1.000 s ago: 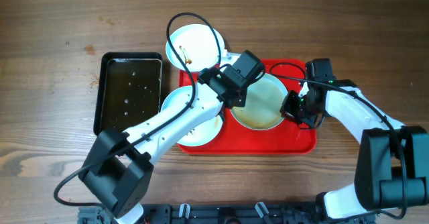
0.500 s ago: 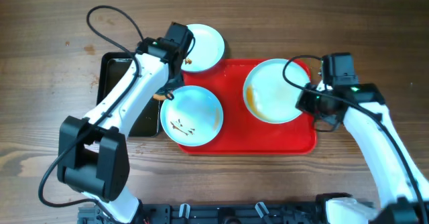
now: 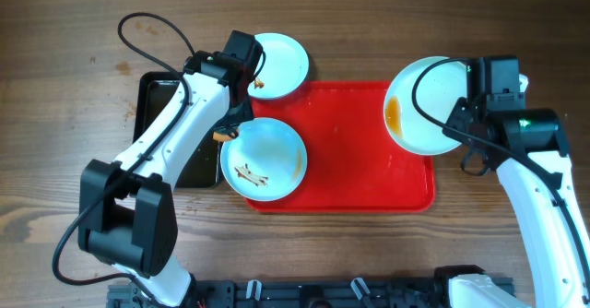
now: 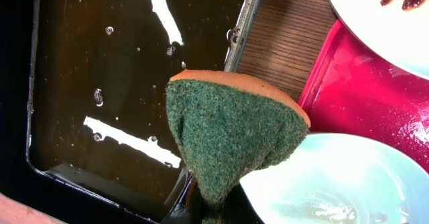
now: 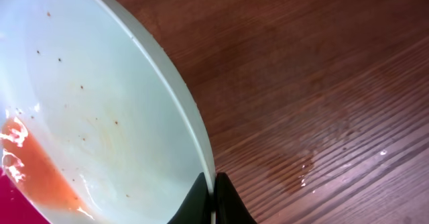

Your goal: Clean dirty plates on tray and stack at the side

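Next, my right gripper releases the pale plate on the bare wood point(image 3: 521, 129) under its own wrist, next to the red tray. The pale plate now hangs tilted over the tray.
The red tray point(image 3: 350, 160) lies mid-table. A pale plate point(image 3: 424, 105) with an orange-brown sauce pool hangs tilted over the tray's right far corner; my right gripper point(image 3: 466, 114) is shut on its rim point(image 5: 201, 143), one finger on each side. A second plate point(image 3: 265, 158), smeared brown, overlaps the tray's left edge. A third plate point(image 3: 277, 64) with brown bits rests on the table beyond the tray's far left corner. My left gripper point(image 3: 230, 128) is shut on a green-and-orange sponge point(image 4: 228, 130), held above the gap between pan and tray.
A black pan point(image 3: 171, 128) of dark water stands left of the tray, its rim point(image 4: 241, 29) just under the sponge. Bare wood lies right of the tray, with a small wet patch point(image 5: 301, 163). Cables loop over both arms.
The right gripper has lifted its plate off the tray and carried it right and farther back. The left arm swung left from that plate to the pan's edge, then held still.
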### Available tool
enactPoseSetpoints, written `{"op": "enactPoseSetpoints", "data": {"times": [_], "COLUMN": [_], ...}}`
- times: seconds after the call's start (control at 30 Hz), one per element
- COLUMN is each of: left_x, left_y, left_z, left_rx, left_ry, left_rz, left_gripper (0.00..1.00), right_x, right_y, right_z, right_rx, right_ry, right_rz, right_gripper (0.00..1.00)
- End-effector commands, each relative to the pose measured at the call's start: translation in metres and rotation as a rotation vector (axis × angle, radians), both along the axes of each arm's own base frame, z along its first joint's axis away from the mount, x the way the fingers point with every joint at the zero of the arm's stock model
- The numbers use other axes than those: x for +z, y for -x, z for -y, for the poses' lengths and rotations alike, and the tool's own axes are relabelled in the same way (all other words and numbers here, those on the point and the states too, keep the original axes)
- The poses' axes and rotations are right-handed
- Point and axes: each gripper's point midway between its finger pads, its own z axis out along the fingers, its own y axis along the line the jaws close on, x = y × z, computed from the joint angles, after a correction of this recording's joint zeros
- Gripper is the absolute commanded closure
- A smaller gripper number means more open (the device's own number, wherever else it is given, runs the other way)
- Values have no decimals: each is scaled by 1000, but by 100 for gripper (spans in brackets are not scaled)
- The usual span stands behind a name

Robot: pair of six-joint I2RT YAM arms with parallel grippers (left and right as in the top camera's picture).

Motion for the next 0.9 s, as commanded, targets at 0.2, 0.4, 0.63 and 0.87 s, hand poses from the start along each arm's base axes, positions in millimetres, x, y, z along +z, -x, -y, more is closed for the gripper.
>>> {"op": "enactPoseSetpoints", "data": {"times": [0.2, 0.4, 0.63, 0.87], "left_x": [14, 14, 15, 15], "left_y": [-5, -7, -14, -14], "left_z": [2, 3, 6, 6], "left_rx": [2, -10, -11, -10], "left_ry": [26, 26, 38, 38], "left_rz": [45, 49, 80, 81], "left_gripper": [96, 96, 96, 96], "right_x": [28, 26, 13, 20], "right_y": [-6, -22, -46, -51], "right_z": [25, 25, -24, -45], "right_rx": [-29, 50, 315, 343], "right_ry": [163, 226, 461, 742], "right_rz": [66, 49, -42, -61], "right_gripper": [95, 95, 95, 95]}}
